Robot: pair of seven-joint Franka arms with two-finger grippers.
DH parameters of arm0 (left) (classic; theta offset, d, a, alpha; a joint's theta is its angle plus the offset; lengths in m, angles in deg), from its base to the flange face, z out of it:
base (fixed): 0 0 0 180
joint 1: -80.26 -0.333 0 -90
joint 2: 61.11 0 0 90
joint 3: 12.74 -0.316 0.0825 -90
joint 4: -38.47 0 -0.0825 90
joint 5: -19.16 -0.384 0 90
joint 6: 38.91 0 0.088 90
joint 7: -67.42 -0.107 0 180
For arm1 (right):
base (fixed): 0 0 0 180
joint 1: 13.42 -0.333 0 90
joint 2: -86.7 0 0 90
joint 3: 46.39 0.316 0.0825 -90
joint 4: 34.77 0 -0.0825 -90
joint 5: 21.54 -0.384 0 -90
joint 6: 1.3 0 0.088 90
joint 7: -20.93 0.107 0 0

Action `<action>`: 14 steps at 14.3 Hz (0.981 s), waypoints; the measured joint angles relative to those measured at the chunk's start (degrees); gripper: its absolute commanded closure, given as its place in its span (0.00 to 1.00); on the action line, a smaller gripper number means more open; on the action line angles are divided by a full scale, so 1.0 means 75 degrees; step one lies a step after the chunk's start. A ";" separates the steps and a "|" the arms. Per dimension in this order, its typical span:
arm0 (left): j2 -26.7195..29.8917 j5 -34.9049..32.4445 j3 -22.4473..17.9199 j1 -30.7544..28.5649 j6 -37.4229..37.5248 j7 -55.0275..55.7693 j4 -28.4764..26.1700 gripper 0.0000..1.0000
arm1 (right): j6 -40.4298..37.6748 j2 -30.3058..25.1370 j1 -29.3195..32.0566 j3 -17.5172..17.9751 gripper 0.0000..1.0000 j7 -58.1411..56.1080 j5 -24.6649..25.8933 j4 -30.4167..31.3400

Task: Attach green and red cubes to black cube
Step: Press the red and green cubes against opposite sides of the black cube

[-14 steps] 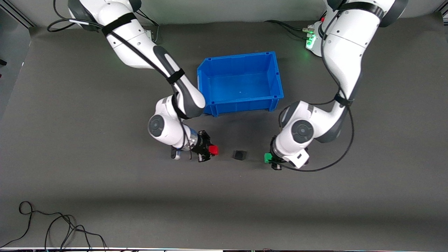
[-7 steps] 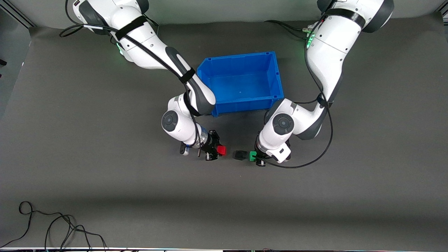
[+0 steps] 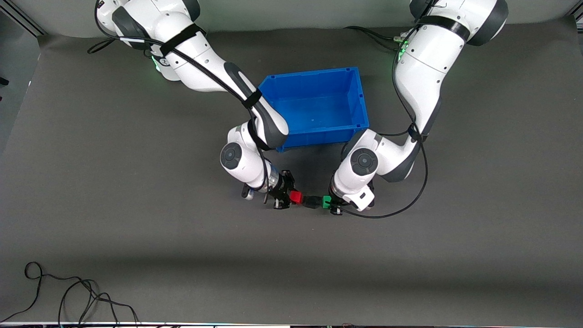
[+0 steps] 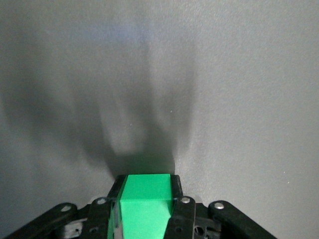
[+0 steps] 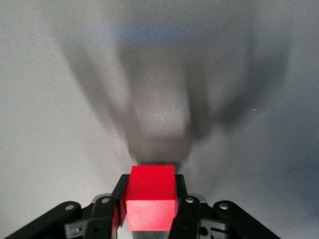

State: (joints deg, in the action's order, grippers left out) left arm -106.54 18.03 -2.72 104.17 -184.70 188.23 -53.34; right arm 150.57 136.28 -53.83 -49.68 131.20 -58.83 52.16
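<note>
The robot's right gripper will release the red cube on the grey mat, snug (image 3: 303,199) against the black cube.
The black cube (image 3: 312,202) sits on the grey mat, nearer to the front camera than the blue bin. My right gripper (image 3: 291,198) is shut on the red cube (image 3: 296,197) and holds it against the black cube's side toward the right arm's end. My left gripper (image 3: 330,203) is shut on the green cube (image 3: 326,202), pressed to the black cube's side toward the left arm's end. The red cube (image 5: 151,196) fills the right wrist view between the fingers. The green cube (image 4: 144,204) fills the space between the fingers at the bottom of the left wrist view. The black cube is hidden in both wrist views.
An empty blue bin (image 3: 360,98) stands farther from the front camera than the cubes, between the two arms. A loose black cable (image 3: 68,291) lies on the mat near the front edge at the right arm's end.
Both grippers have moved inward along the mat toward the black cube, the right with the red cube and the left with the green cube. The gaps have closed and the three cubes now stand in a row.
</note>
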 measured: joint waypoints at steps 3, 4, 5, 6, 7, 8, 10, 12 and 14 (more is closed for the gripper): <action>0.0000 0.0000 -0.0001 0.0030 -0.0017 0.0059 0.0034 1.00 | 0.0003 0.0180 -0.0032 -0.0001 0.87 0.0051 0.0000 -0.0186; 0.0000 0.0000 -0.0001 0.0046 -0.0018 0.0071 0.0043 1.00 | 0.0003 0.0229 -0.0045 -0.0002 0.87 0.0055 0.0000 -0.0240; -0.0001 0.0000 -0.0001 0.0075 -0.0018 0.0089 0.0046 1.00 | 0.0004 0.0265 -0.0061 -0.0002 0.87 0.0060 0.0000 -0.0279; -0.0009 0.0000 -0.0001 0.0106 -0.0019 0.0115 0.0061 1.00 | 0.0004 0.0283 -0.0072 -0.0002 0.87 0.0070 0.0000 -0.0313; -0.0033 0.0000 -0.0002 0.0133 -0.0019 0.0137 0.0099 1.00 | 0.0004 0.0295 -0.0081 -0.0002 0.87 0.0074 0.0000 -0.0330; -0.0062 0.0000 -0.0004 0.0151 -0.0019 0.0155 0.0133 1.00 | 0.0005 0.0305 -0.0094 -0.0003 0.87 0.0074 0.0009 -0.0343; -0.0101 0.0000 -0.0009 0.0164 -0.0023 0.0164 0.0157 1.00 | 0.0005 0.0331 -0.0144 -0.0006 0.87 0.0074 0.0058 -0.0389; -0.0125 -0.0002 -0.0017 0.0167 -0.0024 0.0165 0.0185 1.00 | 0.0008 0.0352 -0.0190 -0.0018 0.86 0.0074 0.0186 -0.0425; -0.0140 -0.0002 -0.0022 0.0171 -0.0024 0.0165 0.0213 1.00 | 0.0008 0.0357 -0.0195 -0.0024 0.85 0.0074 0.0266 -0.0438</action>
State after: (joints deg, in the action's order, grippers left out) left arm -107.59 18.01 -2.89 105.45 -184.88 189.47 -51.75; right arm 150.63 138.96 -55.30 -49.85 131.76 -56.83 48.87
